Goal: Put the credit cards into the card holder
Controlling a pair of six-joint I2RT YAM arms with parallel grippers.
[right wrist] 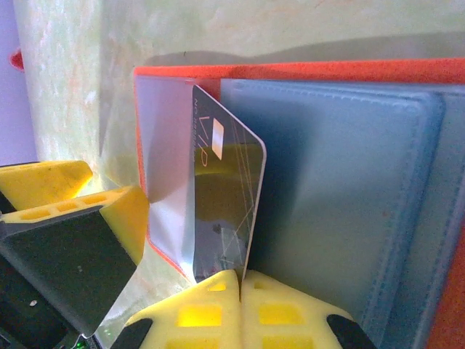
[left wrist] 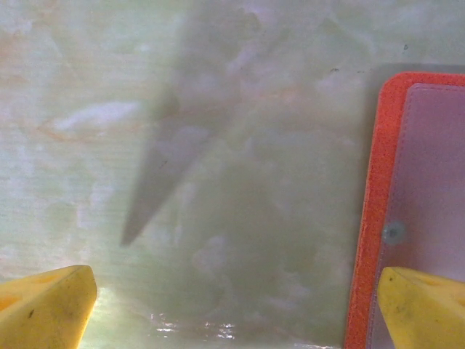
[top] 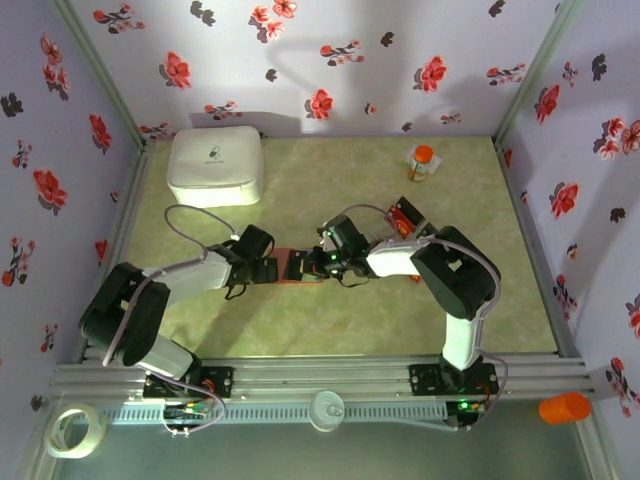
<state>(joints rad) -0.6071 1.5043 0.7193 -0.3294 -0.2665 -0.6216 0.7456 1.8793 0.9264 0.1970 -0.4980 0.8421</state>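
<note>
The glossy dark credit card, now on edge at the gap, will be let go by my right gripper between the pale flap and the blue-grey pocket (top: 293, 264) (right wrist: 227, 190).
The orange-red card holder (top: 297, 266) lies open mid-table, its blue-grey pockets (right wrist: 341, 196) facing up. My right gripper (right wrist: 241, 280) is shut on a glossy dark credit card (right wrist: 225, 196), held on edge with its far end at the gap between a pale flap (right wrist: 163, 138) and the blue-grey pocket. My left gripper (left wrist: 236, 313) is open and low over the table at the holder's left edge (left wrist: 374, 203), with one yellow finger (left wrist: 425, 305) over the holder and nothing between the fingers. More red and black credit cards (top: 405, 216) lie in a pile to the right.
A big white rounded box (top: 216, 165) stands at the back left. A small orange-capped bottle (top: 422, 162) stands at the back right. The floral walls close in three sides. A tape roll (top: 75, 430) and an orange cup (top: 565, 407) sit beyond the front rail.
</note>
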